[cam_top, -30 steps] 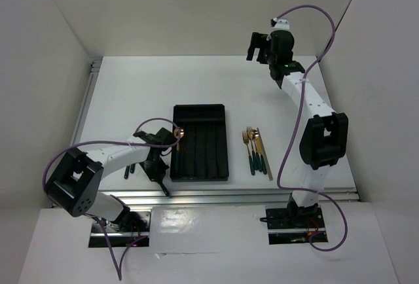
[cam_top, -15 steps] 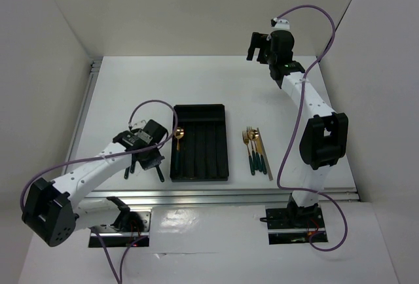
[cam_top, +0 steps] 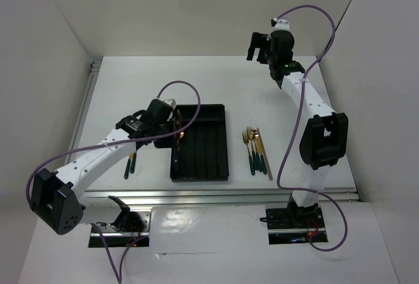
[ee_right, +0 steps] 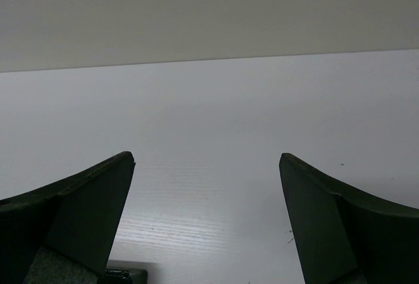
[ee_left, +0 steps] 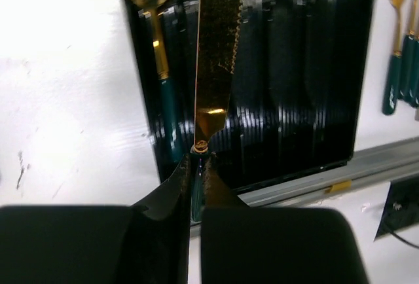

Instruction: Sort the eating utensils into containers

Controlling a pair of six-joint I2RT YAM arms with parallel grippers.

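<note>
Next, my left gripper lets go of the knife in the black tray's compartment (cam_top: 185, 146) (ee_left: 201, 55) beside the gold spoon. The knife is now over the tray.
My left gripper (cam_top: 175, 125) (ee_left: 198, 159) is shut on the dark green handle of a knife (ee_left: 219, 42). Its gold serrated blade points away from me over the left compartments of the black tray (cam_top: 209, 146) (ee_left: 294, 68). A gold spoon with a green handle (ee_left: 169, 110) lies in the tray's leftmost compartment. Several gold and green utensils (cam_top: 254, 148) (ee_left: 396, 68) lie on the table right of the tray, with a thin silver piece (cam_top: 268, 156) beside them. My right gripper (cam_top: 258, 45) (ee_right: 206, 186) is open and empty, raised at the far back.
Two dark green utensils lie on the table left of the tray, under my left forearm. A metal rail (cam_top: 222, 195) runs along the table's near edge. White walls close in the left, back and right sides.
My left gripper rose from the table left of the tray and now hovers up and right over the tray, shut on a knife. The right arm is unmoved.
</note>
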